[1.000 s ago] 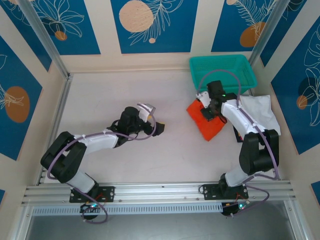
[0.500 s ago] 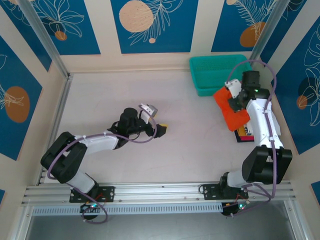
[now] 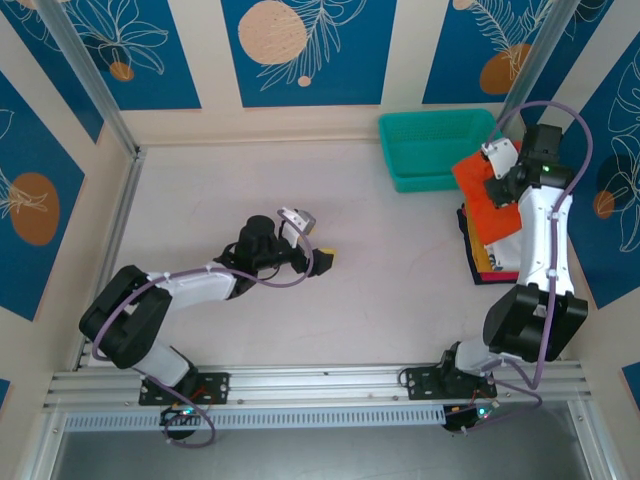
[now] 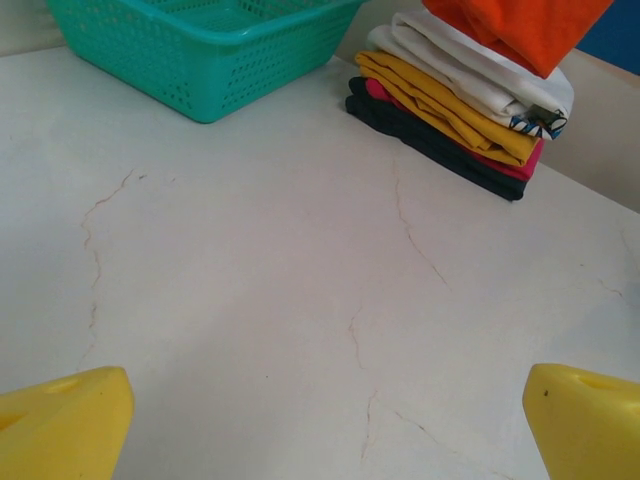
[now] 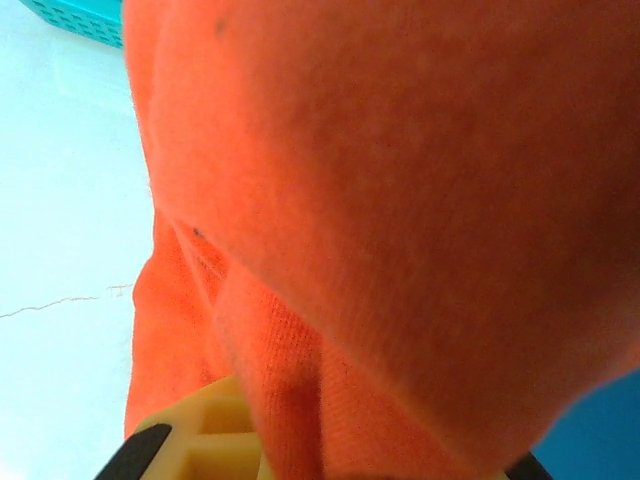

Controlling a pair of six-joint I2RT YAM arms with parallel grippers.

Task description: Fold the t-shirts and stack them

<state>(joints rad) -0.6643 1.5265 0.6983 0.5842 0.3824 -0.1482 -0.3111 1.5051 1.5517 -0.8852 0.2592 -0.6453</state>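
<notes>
My right gripper is to let go of the orange-red t-shirt on the white top of the folded stack (image 3: 503,213), next to the teal basket.
The bright orange-red t-shirt (image 3: 481,208) hangs from my right gripper (image 3: 494,188), which is shut on it above the folded stack (image 3: 483,264) at the right wall. In the right wrist view the orange cloth (image 5: 400,200) drapes over a yellow finger (image 5: 200,432). The left wrist view shows the stack (image 4: 450,95) side-on: white on top, then mustard-yellow, red and dark layers, with the orange shirt (image 4: 520,30) hovering over it. My left gripper (image 3: 318,259) hovers above mid-table, open, its yellow fingertips (image 4: 60,420) wide apart with nothing between them.
A teal mesh basket (image 3: 436,150) stands at the back right, just left of the stack, and also shows in the left wrist view (image 4: 200,45). Walls close in the table on the right and at the back. Bare table lies between my left gripper and the stack.
My right arm has swung right and back, carrying the orange t-shirt from the table beside the basket to above the stack. The left gripper has barely moved.
</notes>
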